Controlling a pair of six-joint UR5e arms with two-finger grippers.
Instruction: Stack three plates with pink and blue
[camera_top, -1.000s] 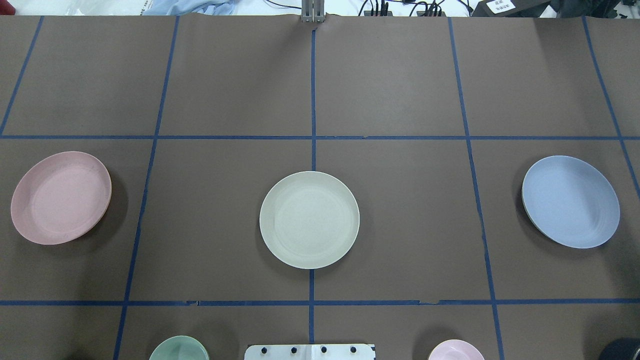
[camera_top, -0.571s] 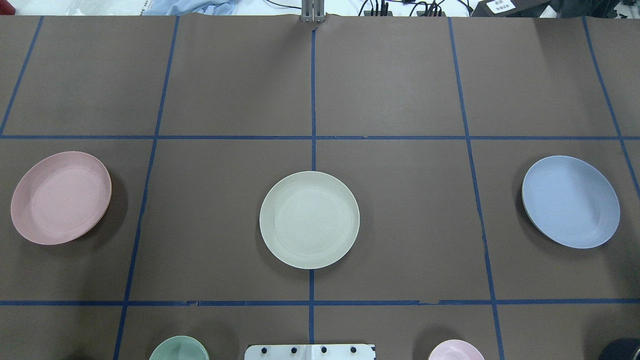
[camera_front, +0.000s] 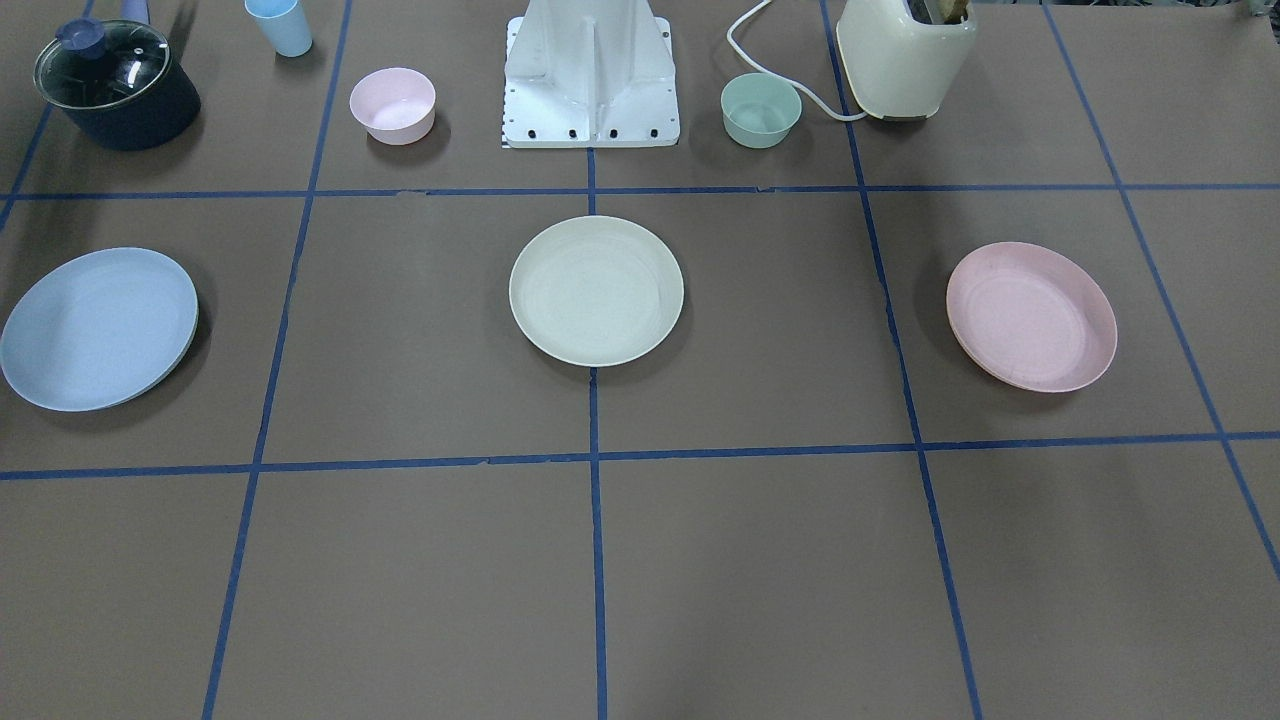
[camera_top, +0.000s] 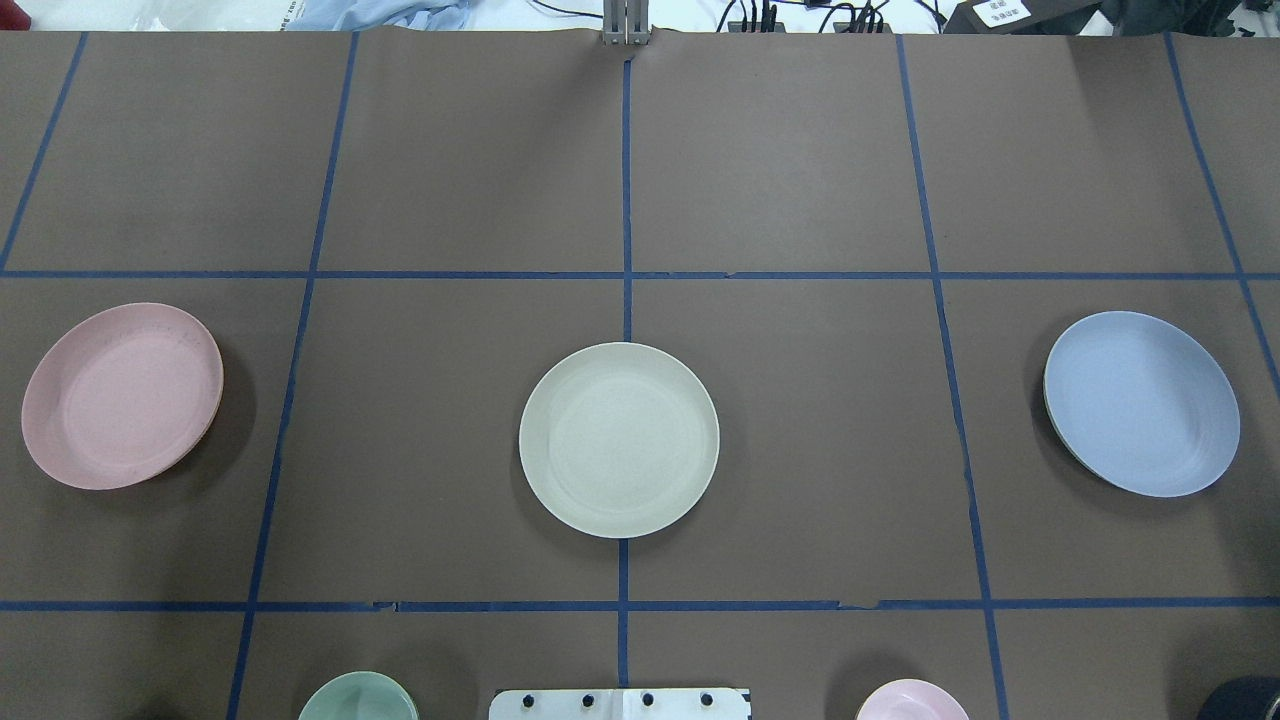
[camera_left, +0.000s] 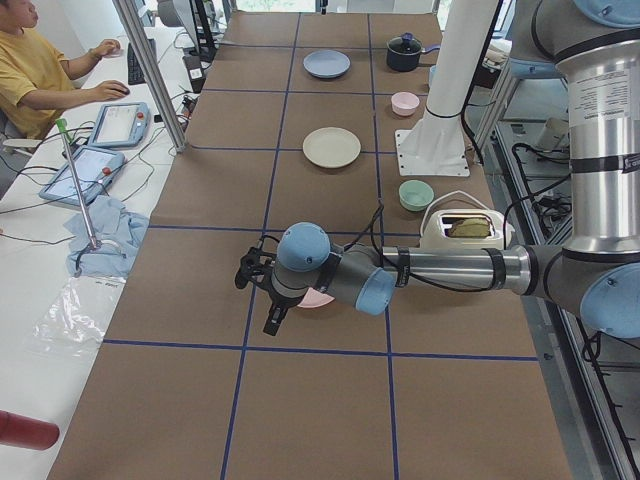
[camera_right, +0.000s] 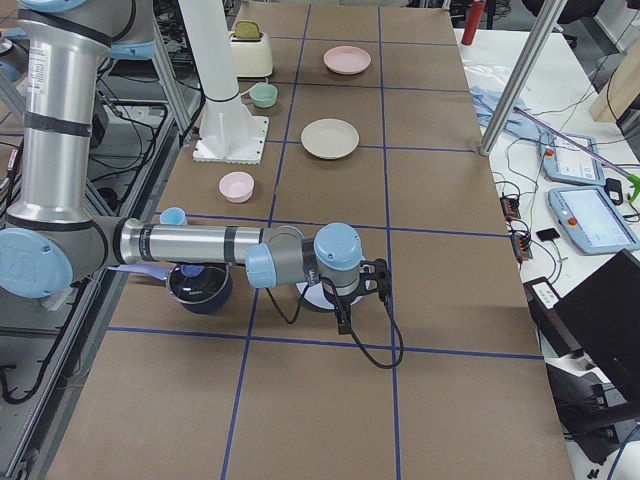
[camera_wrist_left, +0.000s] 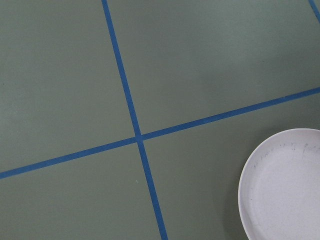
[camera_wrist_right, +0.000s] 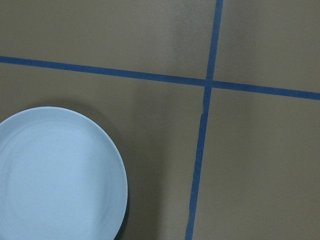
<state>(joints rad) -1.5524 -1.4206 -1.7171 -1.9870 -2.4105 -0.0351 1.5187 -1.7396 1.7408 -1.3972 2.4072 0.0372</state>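
Observation:
I need to close my left gripper on the outer edge of the pink plate (camera_front: 1104, 298) (camera_wrist_left: 240, 212), on the side that faces away from the cream-white plate.
Three plates lie apart in a row on the brown table. The cream-white plate (camera_top: 618, 440) is in the middle, the pale pink plate (camera_top: 122, 395) at the left and the light blue plate (camera_top: 1141, 403) at the right. No arm shows in the overhead or front views. In the exterior left view my left gripper (camera_left: 262, 290) hangs above the pink plate's (camera_left: 318, 298) outer side. In the exterior right view my right gripper (camera_right: 362, 290) hangs by the blue plate (camera_right: 318, 297). Both grippers are open. The wrist views show the pink plate's edge (camera_wrist_left: 285, 185) and the blue plate (camera_wrist_right: 57, 175).
Along the robot's side stand a small pink bowl (camera_front: 392, 104), a small green bowl (camera_front: 761, 110), a cream toaster (camera_front: 905, 55), a dark lidded pot (camera_front: 118, 85), a blue cup (camera_front: 279, 25) and the white robot base (camera_front: 590, 75). Blue tape lines grid the table.

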